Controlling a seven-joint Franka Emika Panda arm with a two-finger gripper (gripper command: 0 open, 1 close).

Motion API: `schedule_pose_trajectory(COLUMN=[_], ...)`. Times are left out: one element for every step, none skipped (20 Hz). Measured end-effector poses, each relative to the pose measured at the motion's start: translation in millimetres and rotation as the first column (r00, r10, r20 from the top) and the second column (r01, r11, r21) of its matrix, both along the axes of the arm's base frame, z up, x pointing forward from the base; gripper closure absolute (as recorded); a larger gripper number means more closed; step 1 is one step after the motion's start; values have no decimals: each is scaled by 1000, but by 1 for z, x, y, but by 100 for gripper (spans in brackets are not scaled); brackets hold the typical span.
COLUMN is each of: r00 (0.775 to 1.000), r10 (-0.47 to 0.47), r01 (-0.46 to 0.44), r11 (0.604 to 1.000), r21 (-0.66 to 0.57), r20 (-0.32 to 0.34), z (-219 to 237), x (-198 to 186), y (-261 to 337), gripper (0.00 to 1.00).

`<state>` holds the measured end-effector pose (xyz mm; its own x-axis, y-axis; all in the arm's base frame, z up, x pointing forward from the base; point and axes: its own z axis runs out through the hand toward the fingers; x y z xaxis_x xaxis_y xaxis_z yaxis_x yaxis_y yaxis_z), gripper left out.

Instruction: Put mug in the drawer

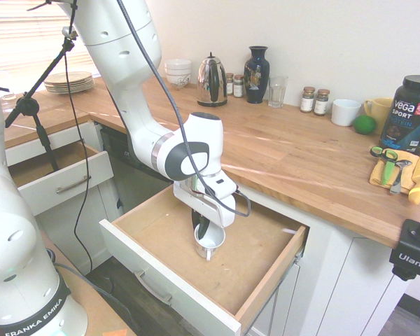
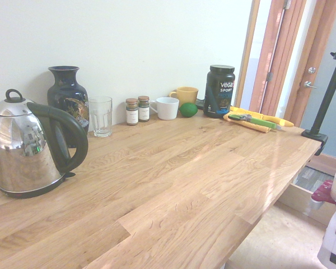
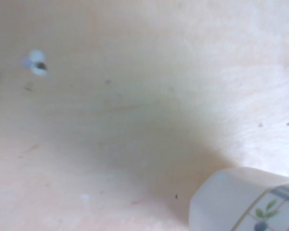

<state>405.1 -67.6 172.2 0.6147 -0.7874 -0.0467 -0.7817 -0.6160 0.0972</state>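
Observation:
The small white mug, hanging low inside the drawer now, will be let go by my gripper on the middle of the large open drawer's wood bottom [image 1: 214, 250] [image 3: 232, 138].
A small white tapered mug [image 1: 209, 242] hangs low inside the large open drawer [image 1: 217, 308], close to its light wood floor. My gripper [image 1: 204, 229] is shut on the mug's rim, one dark finger reaching inside it. In the wrist view the mug [image 3: 245, 199] shows at the lower right with a leaf pattern band, over the drawer's wood floor [image 3: 111, 120]. Whether the mug touches the floor I cannot tell. The second exterior view shows neither the mug nor my fingers, only a strip of the drawer [image 2: 308, 193].
A smaller open drawer [image 1: 56, 175] sits to the left. On the counter stand a kettle [image 1: 212, 70], vase [image 1: 257, 64], glass [image 1: 277, 91], spice jars [image 1: 315, 99], white mug [image 1: 345, 112], yellow mug [image 1: 378, 108], lime [image 1: 364, 124], protein tub [image 1: 409, 112] and scissors on a yellow cloth [image 1: 392, 168].

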Motion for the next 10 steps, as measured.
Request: schedule_pose_trajectory(r00=[1000, 1000, 1000, 1000, 1000, 1000, 1000, 1000, 1000, 1000], r10=[-2, -2, -4, -5, -7, -9, -11, -11, -12, -13], r01=[2, 2, 4, 5, 7, 9, 11, 11, 12, 13], r11=[1000, 1000, 1000, 1000, 1000, 1000, 1000, 1000, 1000, 1000], r21=[-1, -2, -3, -4, -5, -4, -4, -5, -5, -5], r20=[-4, -6, -7, -5, -3, 0, 1, 3, 3, 1], z=[-5, -8, -9, -10, -10, -10, -9, -8, -8, -8], x=[2, 5, 8, 11, 13, 15, 16, 18, 19, 21], y=[0, 0, -1, -1, -1, 0, 0, -1, -1, -1], gripper=[100, 100, 100, 100, 100, 100, 100, 100, 100, 100])
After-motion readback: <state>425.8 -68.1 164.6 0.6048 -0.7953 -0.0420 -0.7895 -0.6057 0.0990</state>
